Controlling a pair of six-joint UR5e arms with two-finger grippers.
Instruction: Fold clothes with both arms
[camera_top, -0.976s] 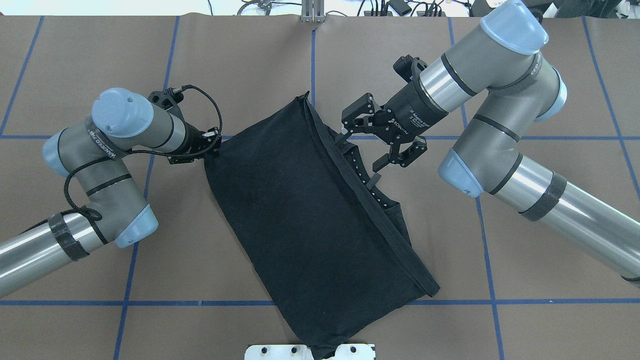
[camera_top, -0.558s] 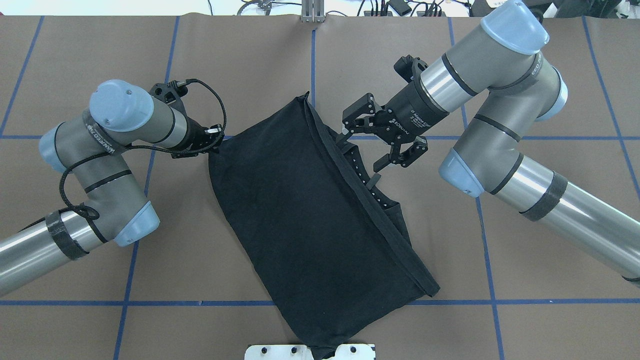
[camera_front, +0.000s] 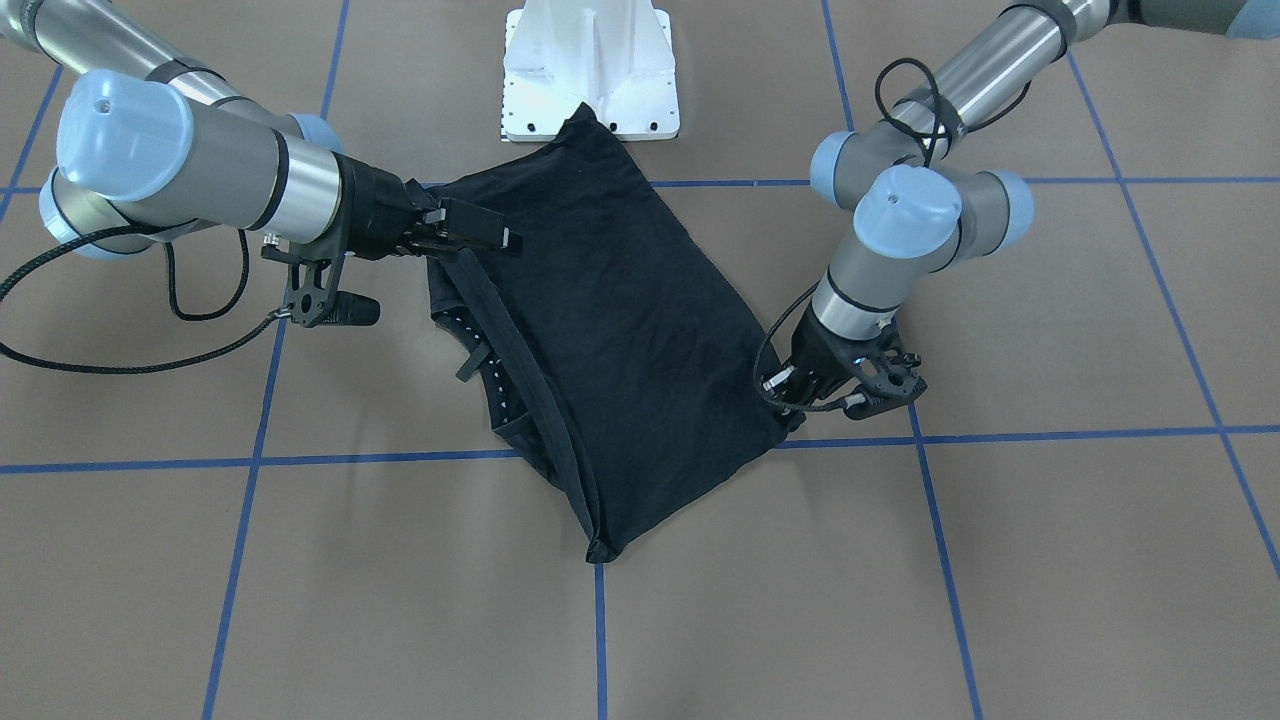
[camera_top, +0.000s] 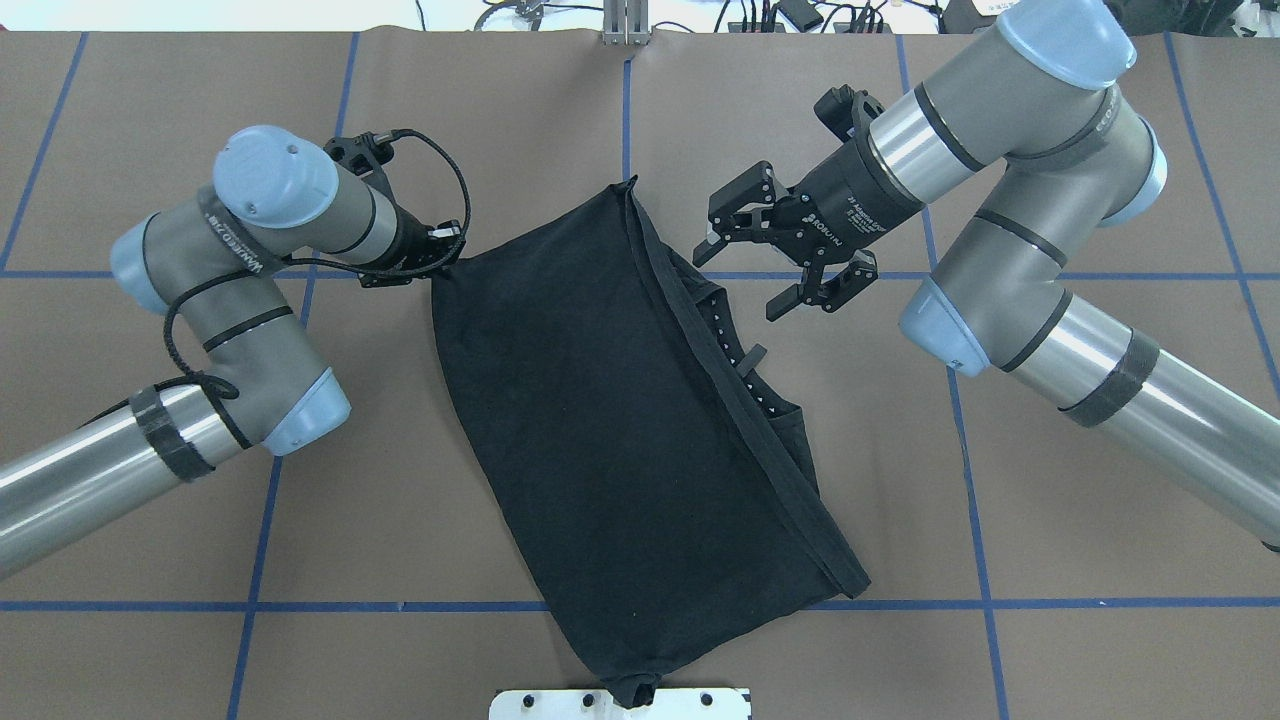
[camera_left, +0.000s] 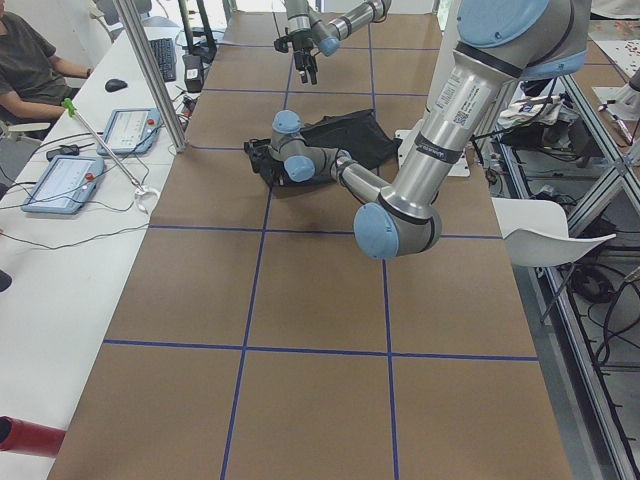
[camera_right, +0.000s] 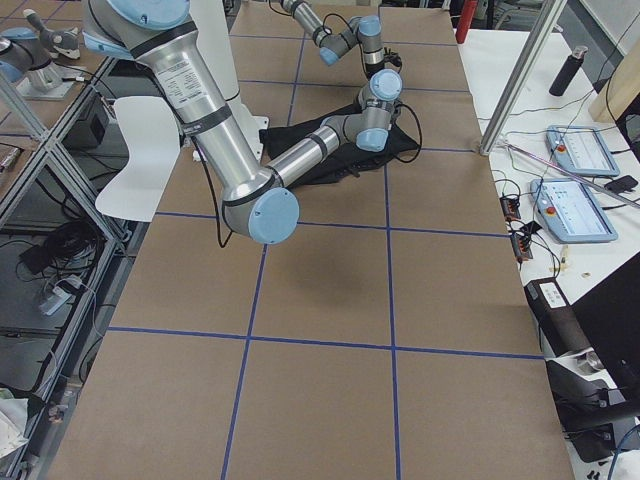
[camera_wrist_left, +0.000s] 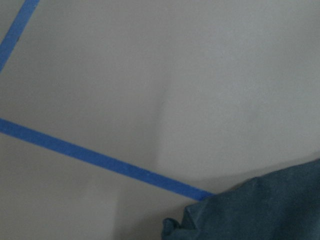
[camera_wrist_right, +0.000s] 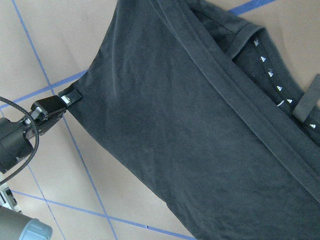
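Observation:
Next, I release the black T-shirt's corner with my left gripper on the bare brown table (camera_front: 737, 578) beyond the crosswise blue tape line.
The black T-shirt (camera_top: 620, 420) lies folded and slanted at the table's middle, its logo hidden and its neckline (camera_top: 745, 370) facing the right arm. It also shows in the front view (camera_front: 610, 310) and the right wrist view (camera_wrist_right: 190, 130). My left gripper (camera_top: 440, 268) is shut on the shirt's far left corner, low at the table; it also shows in the front view (camera_front: 790, 405) and the right wrist view (camera_wrist_right: 62, 100). The left wrist view shows only that corner (camera_wrist_left: 260, 210). My right gripper (camera_top: 738, 283) is open and empty, just off the shirt's right edge near the neckline (camera_front: 495, 238).
The white base block (camera_top: 620, 703) touches the shirt's near end. Blue tape lines (camera_top: 980, 500) cross the brown table. A side table with tablets (camera_left: 70, 180) and a seated person (camera_left: 30, 70) lie beyond the far edge.
My left gripper has pulled the shirt corner away from the robot and toward the middle, and the shirt shifted with it. My right gripper, still open, has drawn back off the shirt's edge.

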